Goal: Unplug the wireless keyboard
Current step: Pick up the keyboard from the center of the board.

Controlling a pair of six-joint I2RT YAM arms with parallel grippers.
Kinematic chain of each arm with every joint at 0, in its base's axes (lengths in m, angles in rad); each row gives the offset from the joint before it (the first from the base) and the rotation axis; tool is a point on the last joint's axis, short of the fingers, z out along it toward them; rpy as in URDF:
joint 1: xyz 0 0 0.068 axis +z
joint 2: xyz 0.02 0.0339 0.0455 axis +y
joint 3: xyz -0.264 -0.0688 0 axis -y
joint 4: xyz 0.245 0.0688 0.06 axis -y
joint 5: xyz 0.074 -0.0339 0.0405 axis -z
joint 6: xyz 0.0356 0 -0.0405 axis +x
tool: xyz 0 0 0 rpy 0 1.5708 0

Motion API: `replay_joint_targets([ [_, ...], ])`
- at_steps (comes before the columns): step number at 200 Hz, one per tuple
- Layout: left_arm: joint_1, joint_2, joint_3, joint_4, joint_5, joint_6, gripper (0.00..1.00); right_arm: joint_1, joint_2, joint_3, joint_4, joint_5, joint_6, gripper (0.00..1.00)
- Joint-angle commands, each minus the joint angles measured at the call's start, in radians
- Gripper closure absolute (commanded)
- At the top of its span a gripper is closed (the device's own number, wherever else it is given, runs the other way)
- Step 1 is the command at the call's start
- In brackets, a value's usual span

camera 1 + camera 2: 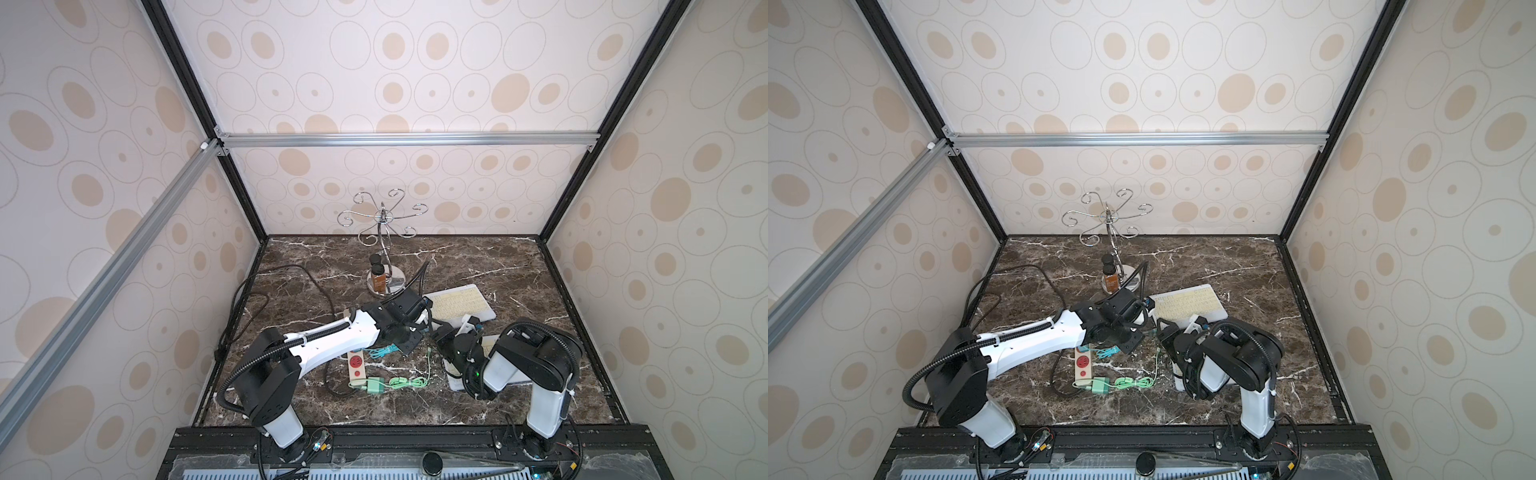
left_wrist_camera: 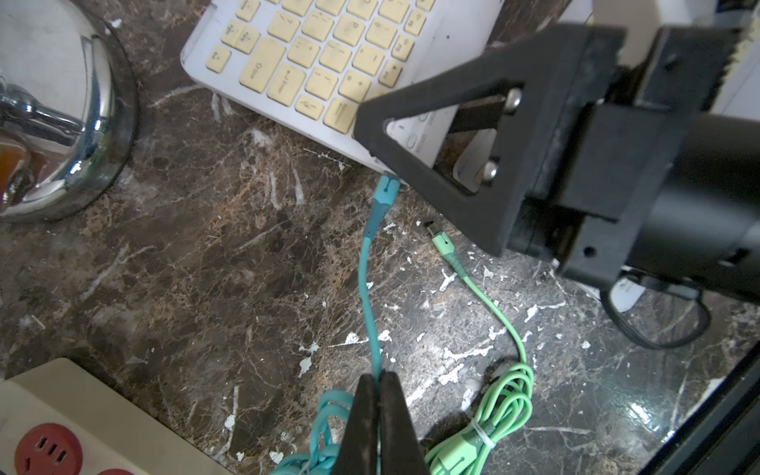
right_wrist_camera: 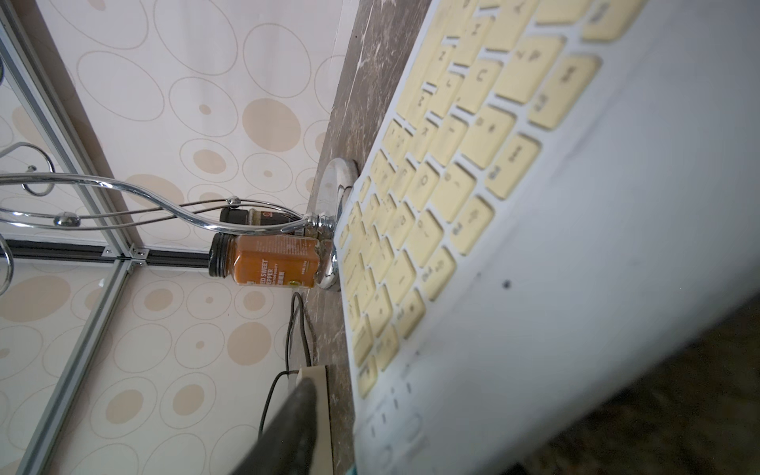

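Observation:
The robot's left gripper holds the teal cable back from its plug, so it should let go and grip the plug itself (image 2: 385, 196) at the keyboard's corner before pulling.
The white wireless keyboard (image 1: 459, 307) (image 2: 329, 53) with yellow keys is right of centre. A teal cable (image 2: 366, 279) runs to it, and its plug (image 2: 386, 191) sits at the keyboard's near corner. My left gripper (image 2: 379, 376) is shut on that cable, a short way back from the plug. My right gripper (image 1: 442, 332) stands at the same corner of the keyboard. One of its fingers (image 2: 473, 135) lies over the key face. In the right wrist view that finger (image 3: 292, 419) stands a little off the keyboard (image 3: 534, 246); the other finger is hidden behind it.
A loose green cable (image 2: 493, 304) lies beside the teal one, its plug (image 2: 436, 234) free on the marble. A beige power strip (image 1: 356, 368) holds a green adapter (image 1: 372, 384). Behind stand a chrome hook stand (image 1: 384, 249) and spice jars (image 3: 271, 261). Black cables (image 1: 249, 299) loop at the left.

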Motion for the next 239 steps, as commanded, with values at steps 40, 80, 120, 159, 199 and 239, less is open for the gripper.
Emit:
replay_joint_targets([
  [40,0.0,-0.095,-0.016,0.001,-0.077,-0.027,0.57,-0.004,-0.012,0.006,0.033,0.009,-0.004,0.89],
  [80,-0.024,-0.338,-0.21,0.24,0.003,-0.188,0.31,-0.004,-0.021,-0.006,0.033,0.01,0.008,1.0],
  [120,-0.03,-0.425,-0.401,0.508,0.022,-0.215,0.35,-0.003,-0.058,-0.001,0.001,-0.026,-0.025,1.0],
  [159,-0.03,-0.475,-0.491,0.613,-0.068,-0.141,0.37,-0.003,-0.109,-0.004,-0.034,-0.03,-0.056,1.0],
  [199,-0.028,-0.531,-0.657,0.997,-0.342,-0.097,0.27,-0.005,-0.226,0.089,-0.34,-0.012,-0.112,1.0],
  [239,-0.026,-0.513,-0.655,1.026,-0.337,-0.035,0.27,-0.007,-0.335,0.169,-0.565,0.034,-0.189,1.0],
])
